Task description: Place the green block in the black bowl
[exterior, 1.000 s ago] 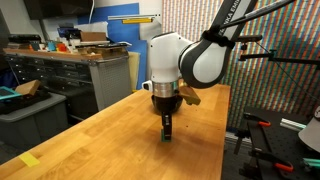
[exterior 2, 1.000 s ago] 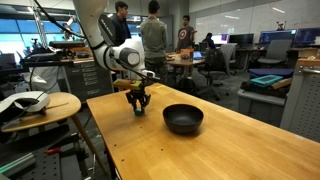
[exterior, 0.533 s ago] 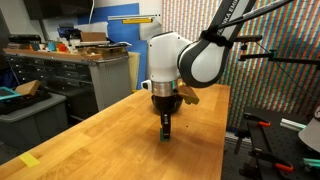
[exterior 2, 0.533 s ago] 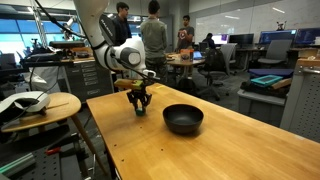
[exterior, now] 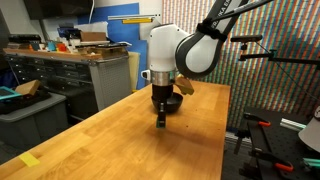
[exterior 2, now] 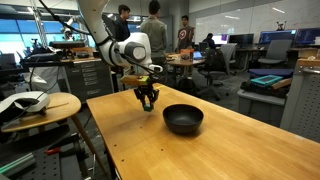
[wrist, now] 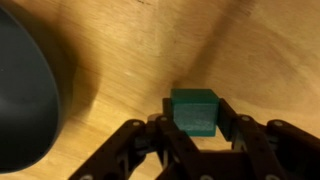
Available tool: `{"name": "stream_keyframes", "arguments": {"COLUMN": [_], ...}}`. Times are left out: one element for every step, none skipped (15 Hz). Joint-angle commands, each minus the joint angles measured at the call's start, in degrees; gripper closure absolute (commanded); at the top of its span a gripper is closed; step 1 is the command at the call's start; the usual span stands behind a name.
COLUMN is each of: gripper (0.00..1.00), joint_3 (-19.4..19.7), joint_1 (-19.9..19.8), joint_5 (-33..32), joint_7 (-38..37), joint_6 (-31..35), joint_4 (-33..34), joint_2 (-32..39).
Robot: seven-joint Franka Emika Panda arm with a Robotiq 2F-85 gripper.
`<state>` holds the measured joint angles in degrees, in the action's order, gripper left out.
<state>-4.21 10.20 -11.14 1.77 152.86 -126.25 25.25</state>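
My gripper is going to release the green block, now held above the wooden table. It will leave it on the inside bottom of the black bowl (exterior: 167, 102) (wrist: 8, 98), near the middle.
In the wrist view my gripper (wrist: 194, 112) is shut on the green block (wrist: 194, 110), a small dark green cube held between both fingers above the wooden table. The black bowl (wrist: 25, 95) fills the left edge of that view. In an exterior view the gripper (exterior 2: 148, 102) hangs just above the table, a short way left of the glossy black bowl (exterior 2: 183, 119). In an exterior view the gripper (exterior: 161, 121) is lifted off the table and the bowl (exterior: 172, 103) shows partly behind the arm. The block can be made out between the fingers in the exterior views.
The wooden table (exterior 2: 200, 150) stretches wide around the bowl, with its near edge (exterior: 60, 150) on the left. A stool with white items (exterior 2: 30, 102) stands beside the table. Several people stand at desks in the background (exterior 2: 153, 30). Metal cabinets (exterior: 60, 80) stand behind.
The gripper has risen off the table with the green block in it and moved toward the black bowl.
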Motion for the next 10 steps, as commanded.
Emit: {"name": "stream_keyframes", "arguments": {"gripper": [0.79,0.79,0.79,0.79,0.79,0.79,0.79,0.79,0.79,0.79], "joint_3": [1.5,2.0,2.4,2.9,3.6,4.3,5.3,6.1,6.8,7.6], "joint_1": [-1.1,-1.5,-1.8,-2.0,-2.3,-2.5,-2.6,-2.8,-3.1,-3.3], "joint_5": [0.0,-0.1,0.0,-0.1,-0.3,-0.6,-1.2,-1.6,-1.7,-1.9], "joint_7": [-0.7,-0.8,-1.0,-1.4,-2.1,-2.8,-3.8,-4.6,-5.2,-5.9], "joint_6": [0.9,1.0,1.1,1.2,1.3,1.4,1.6,1.7,1.8,1.9], "joint_4": [-0.8,-1.0,-1.0,-1.1,-1.1,-1.1,-0.9,-0.8,-0.6,-0.4], "joint_2": [-3.7,-4.6,-5.3,-6.0,-6.8,-7.4,-7.8,-8.2,-8.4,-8.4]}}
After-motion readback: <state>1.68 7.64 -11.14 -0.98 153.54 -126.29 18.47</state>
